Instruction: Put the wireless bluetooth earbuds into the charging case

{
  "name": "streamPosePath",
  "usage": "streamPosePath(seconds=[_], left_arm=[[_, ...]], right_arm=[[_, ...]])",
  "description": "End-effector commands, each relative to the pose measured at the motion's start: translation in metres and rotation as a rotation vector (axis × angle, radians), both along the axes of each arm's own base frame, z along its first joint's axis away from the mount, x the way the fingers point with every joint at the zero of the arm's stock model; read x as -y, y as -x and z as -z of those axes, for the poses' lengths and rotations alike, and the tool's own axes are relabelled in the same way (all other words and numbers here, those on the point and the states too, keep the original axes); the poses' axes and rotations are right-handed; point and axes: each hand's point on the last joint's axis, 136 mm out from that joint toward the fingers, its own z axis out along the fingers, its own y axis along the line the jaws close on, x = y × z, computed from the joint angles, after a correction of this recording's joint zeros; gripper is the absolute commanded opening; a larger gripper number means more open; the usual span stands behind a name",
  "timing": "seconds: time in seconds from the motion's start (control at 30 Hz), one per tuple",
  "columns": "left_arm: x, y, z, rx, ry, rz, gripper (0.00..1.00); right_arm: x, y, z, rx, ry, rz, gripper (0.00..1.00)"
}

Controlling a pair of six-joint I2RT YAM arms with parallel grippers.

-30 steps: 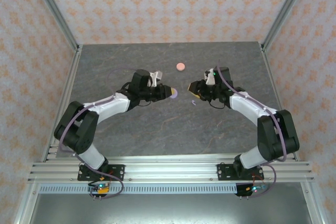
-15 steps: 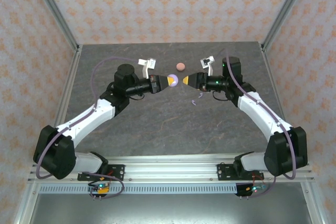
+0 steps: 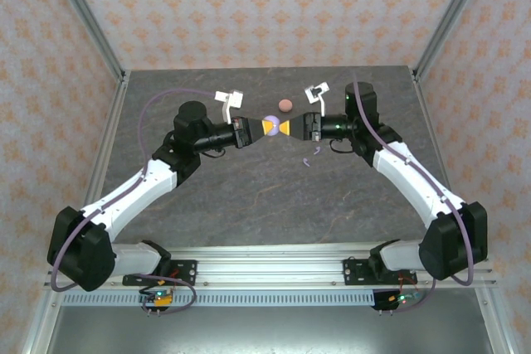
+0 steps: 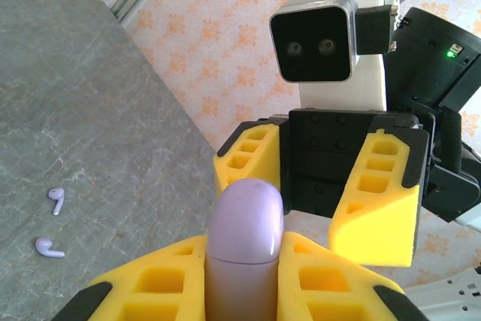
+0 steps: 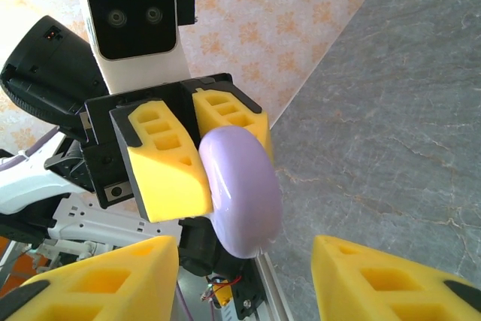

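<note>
The charging case is pinched across its lid seam by my left gripper's fingers, so my right gripper needs to take the rounded end (image 4: 246, 202) while my left gripper changes its hold.
My left gripper (image 3: 267, 128) is shut on a round lilac charging case (image 3: 271, 122), closed and held in the air above the table's middle. In the left wrist view the case (image 4: 244, 238) stands pinched between my yellow fingers (image 4: 161, 283). My right gripper (image 3: 288, 128) faces it tip to tip and is open (image 5: 244, 276), its fingers (image 5: 98, 276) wide apart on either side of the case (image 5: 240, 189) without touching it. Two lilac earbuds (image 4: 55, 199) (image 4: 48, 246) lie on the grey table, seen from above (image 3: 307, 159) under the right arm. The salmon-pink earbuds are out of view.
A round salmon-pink case (image 3: 285, 105) lies on the table just behind the two grippers. The grey stone-patterned table (image 3: 249, 196) is walled by patterned panels, with metal posts at the back corners (image 3: 123, 72).
Both arms have stretched out and lifted towards the table's middle. The left gripper carried the lilac case up and back, and the right gripper swung left until the two meet.
</note>
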Motion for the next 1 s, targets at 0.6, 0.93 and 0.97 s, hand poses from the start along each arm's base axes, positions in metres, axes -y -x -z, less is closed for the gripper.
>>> streamPosePath(seconds=[0.6,0.93,0.97], left_arm=[[0.007,0.02,-0.019,0.089,0.007,0.063,0.2],[0.005,0.026,-0.014,0.08,-0.04,0.076,0.49],[0.004,0.028,-0.014,0.082,-0.05,0.08,0.51]], right_arm=[[-0.019,0.0,-0.013,0.045,-0.017,-0.084,0.32],[-0.016,0.005,-0.009,0.044,0.045,-0.099,0.18],[-0.015,0.006,-0.009,0.04,0.05,-0.103,0.17]])
